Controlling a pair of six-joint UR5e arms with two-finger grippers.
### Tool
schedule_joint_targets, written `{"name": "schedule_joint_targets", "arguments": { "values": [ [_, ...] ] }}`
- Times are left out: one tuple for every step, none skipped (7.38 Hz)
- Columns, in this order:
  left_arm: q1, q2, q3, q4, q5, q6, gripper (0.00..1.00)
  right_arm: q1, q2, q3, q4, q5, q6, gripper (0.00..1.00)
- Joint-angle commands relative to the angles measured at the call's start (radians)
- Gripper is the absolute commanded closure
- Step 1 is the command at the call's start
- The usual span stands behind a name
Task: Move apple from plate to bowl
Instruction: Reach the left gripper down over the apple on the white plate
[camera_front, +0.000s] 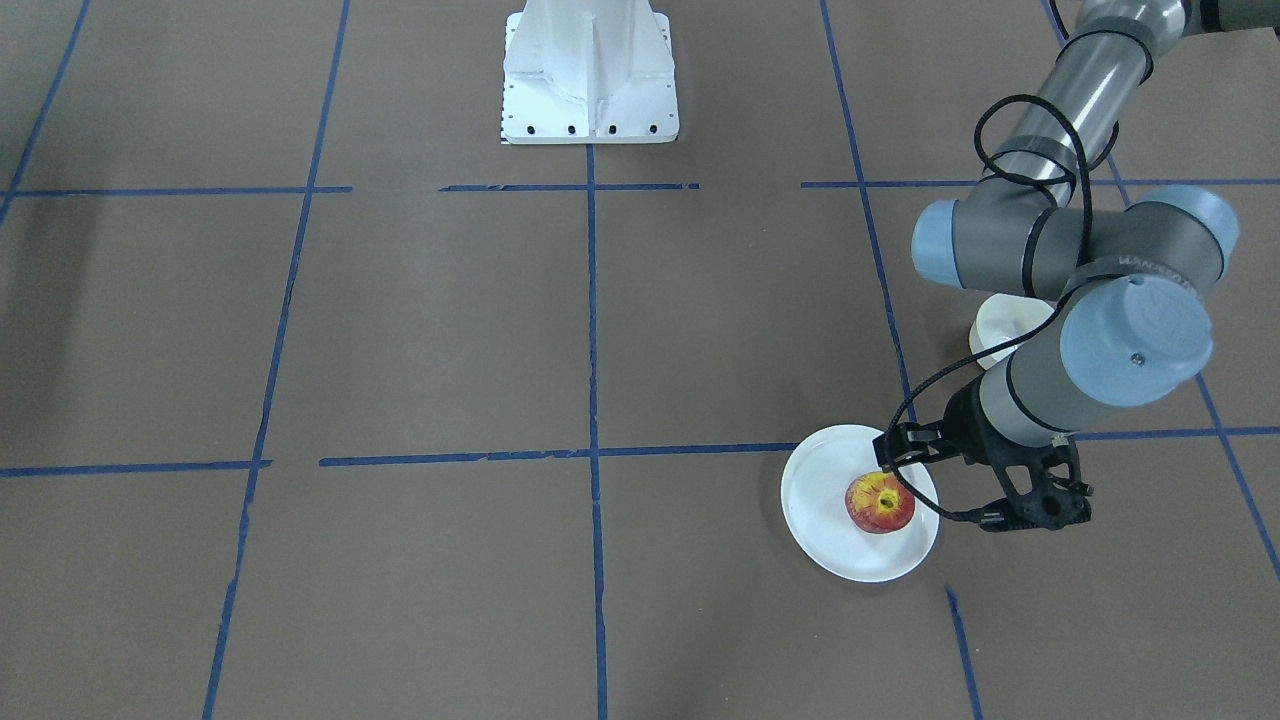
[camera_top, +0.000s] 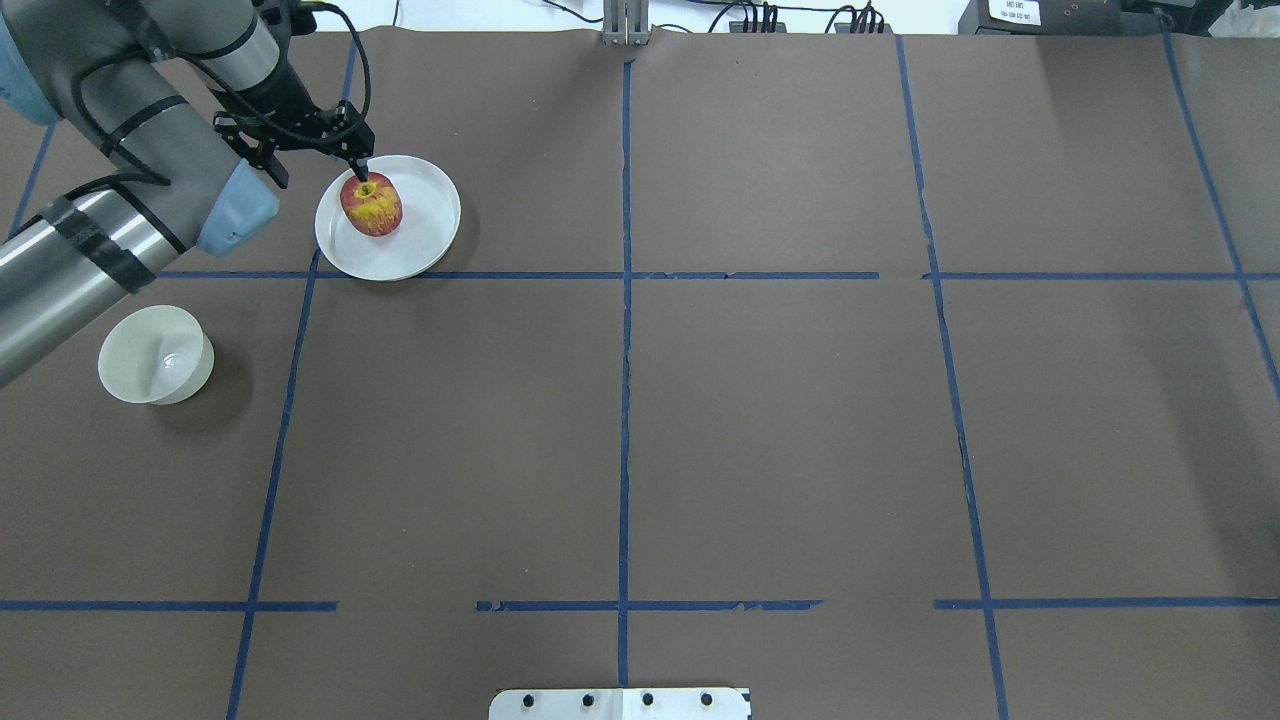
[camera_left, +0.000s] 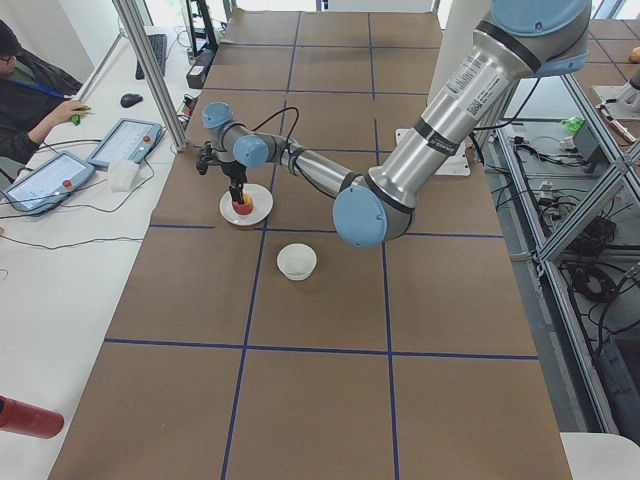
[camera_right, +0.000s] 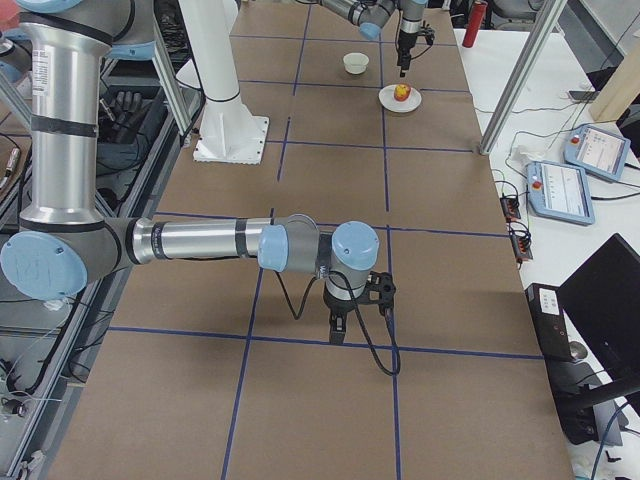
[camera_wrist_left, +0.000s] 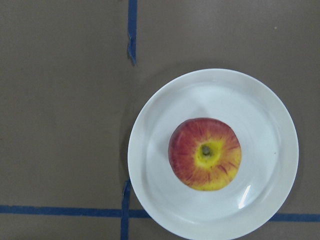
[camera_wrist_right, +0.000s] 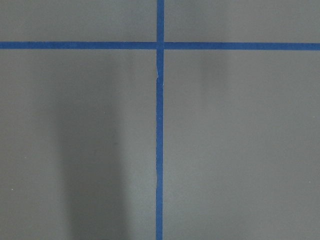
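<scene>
Next, I close my left gripper around the apple's middle (camera_front: 879, 503) (camera_wrist_left: 205, 154), with its fingers on opposite sides, to lift the apple off the white plate.
The red and yellow apple (camera_top: 371, 205) (camera_front: 880, 502) (camera_wrist_left: 205, 152) sits stem up on the white plate (camera_top: 430, 235) (camera_front: 820, 500) (camera_wrist_left: 165, 200) at the table's far left. My left gripper (camera_top: 315, 170) (camera_front: 938, 492) hangs above the plate's left side. Its jaws are spread and empty, and one fingertip (camera_top: 358, 172) lines up over the apple's top. The small white bowl (camera_top: 155, 355) (camera_front: 1005, 325) stands empty nearer the robot, partly under the left arm. My right gripper (camera_right: 345, 320) shows only in the exterior right view, low over bare table; I cannot tell if it is open or shut.
The robot's white base (camera_front: 590, 75) stands at the table's near middle edge. Blue tape lines cross the brown table. An operator and teach pendants (camera_left: 125, 140) are at a side desk past the plate's end. A metal post (camera_left: 150, 75) stands by that end of the table.
</scene>
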Motion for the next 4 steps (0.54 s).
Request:
{"name": "schedule_joint_targets", "arguments": {
  "values": [
    [0.016, -0.039, 0.119, -0.124, 0.002, -0.053, 0.0, 0.0, 0.0, 0.0, 0.0, 0.0, 0.0, 0.0],
    [0.024, -0.04, 0.135, -0.145, 0.029, -0.061, 0.0, 0.0, 0.0, 0.0, 0.0, 0.0, 0.0, 0.0],
    [0.039, -0.04, 0.136, -0.145, 0.041, -0.064, 0.0, 0.0, 0.0, 0.0, 0.0, 0.0, 0.0, 0.0],
    [0.047, -0.04, 0.144, -0.149, 0.041, -0.065, 0.0, 0.0, 0.0, 0.0, 0.0, 0.0, 0.0, 0.0]
  ]
}}
